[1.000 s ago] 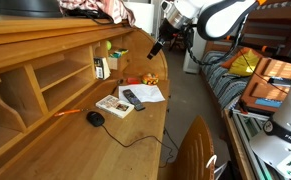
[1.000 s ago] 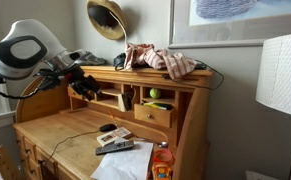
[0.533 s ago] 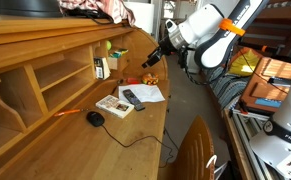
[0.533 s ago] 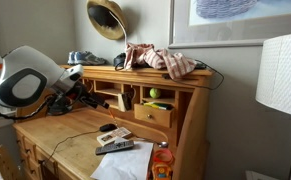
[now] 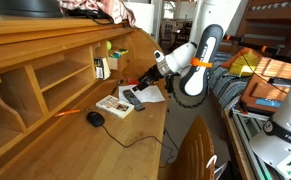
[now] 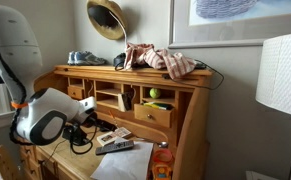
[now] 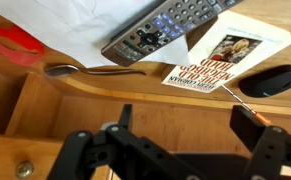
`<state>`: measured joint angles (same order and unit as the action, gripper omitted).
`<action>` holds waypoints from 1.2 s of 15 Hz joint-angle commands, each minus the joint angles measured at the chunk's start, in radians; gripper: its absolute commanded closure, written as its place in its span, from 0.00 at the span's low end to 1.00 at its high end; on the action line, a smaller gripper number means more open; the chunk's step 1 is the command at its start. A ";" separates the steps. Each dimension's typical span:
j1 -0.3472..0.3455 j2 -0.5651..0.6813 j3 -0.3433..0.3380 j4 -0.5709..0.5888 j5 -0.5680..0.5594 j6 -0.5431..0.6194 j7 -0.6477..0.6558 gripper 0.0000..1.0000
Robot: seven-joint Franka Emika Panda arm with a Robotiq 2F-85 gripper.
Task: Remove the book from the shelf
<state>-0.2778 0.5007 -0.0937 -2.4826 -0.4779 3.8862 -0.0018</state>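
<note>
The robot's gripper should next move to the outer edge [image 5: 105, 68] of the small thin book that stands upright in the shelf's cubby, and close there.
The wooden shelf [image 5: 45, 50] of open cubbies stands at the back of the desk and shows in both exterior views [image 6: 180, 92]. A small thin book [image 5: 101, 68] stands upright in one cubby; its colour is hard to tell. My gripper [image 5: 137, 83] is low over the desk, near the remote, apart from the shelf and book. In the wrist view the gripper [image 7: 185, 130] is open and empty above bare desk wood. The flat book is in the wrist view.
On the desk lie a grey remote [image 7: 170, 25] on white paper [image 7: 75, 20], a flat tan patterned book [image 7: 225, 55], a black mouse [image 7: 277, 80] with its cable, and an orange pen [image 7: 247, 100]. A lamp [image 6: 280, 75] stands beside the desk.
The arm has swung down from beside the top of the shelf to just above the desk near the remote. The gripper stayed open. Nothing on the desk moved.
</note>
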 commanded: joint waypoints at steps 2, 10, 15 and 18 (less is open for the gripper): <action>-0.035 0.134 0.061 0.193 -0.007 0.005 0.020 0.00; 0.013 0.146 0.082 0.248 0.070 0.088 -0.005 0.00; 0.060 0.131 0.073 0.234 0.121 0.203 -0.024 0.00; 0.080 0.132 0.069 0.247 0.146 0.228 -0.022 0.00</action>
<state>-0.2247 0.6335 -0.0103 -2.2359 -0.3673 4.0813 -0.0100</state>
